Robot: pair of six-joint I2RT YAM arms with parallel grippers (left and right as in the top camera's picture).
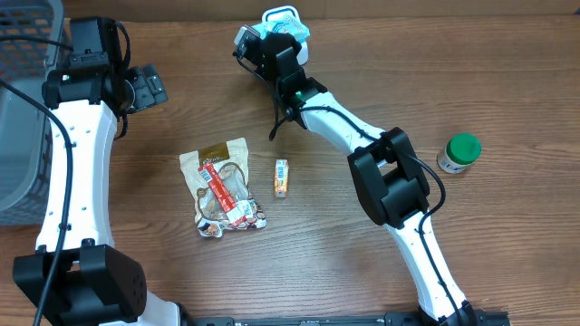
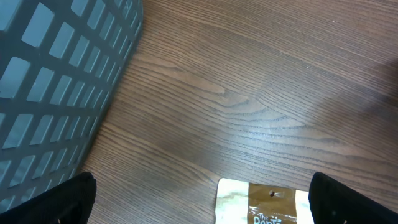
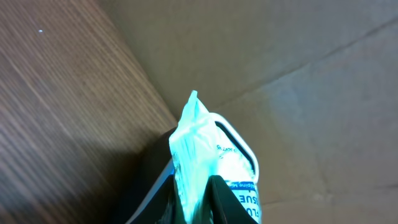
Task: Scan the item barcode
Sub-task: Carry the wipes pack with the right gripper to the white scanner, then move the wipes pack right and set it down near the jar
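Next, my right gripper sets the tissue pack, now at the table's far edge, down on the table (image 1: 397, 167) beside the green-capped jar, toward the orange box.
A teal and white tissue pack (image 1: 285, 18) sits at the far edge of the table, and my right gripper (image 1: 272, 43) is on it. In the right wrist view the two dark fingers (image 3: 222, 200) pinch the pack's crinkled teal seam (image 3: 198, 143), so my right gripper (image 3: 199, 190) is shut on it. No barcode shows on the pack. My left gripper (image 1: 145, 88) hovers open at the far left beside the basket. Its black fingertips (image 2: 71, 200) stand wide apart above the top edge of a brown snack pouch (image 2: 261, 202), touching nothing.
A grey mesh basket (image 1: 23, 109) fills the left side. The snack pouch (image 1: 222, 181) and a small orange box (image 1: 282, 177) lie mid-table. A green-capped jar (image 1: 459, 152) stands at the right. A cardboard wall (image 3: 280, 62) rises behind the tissue pack.
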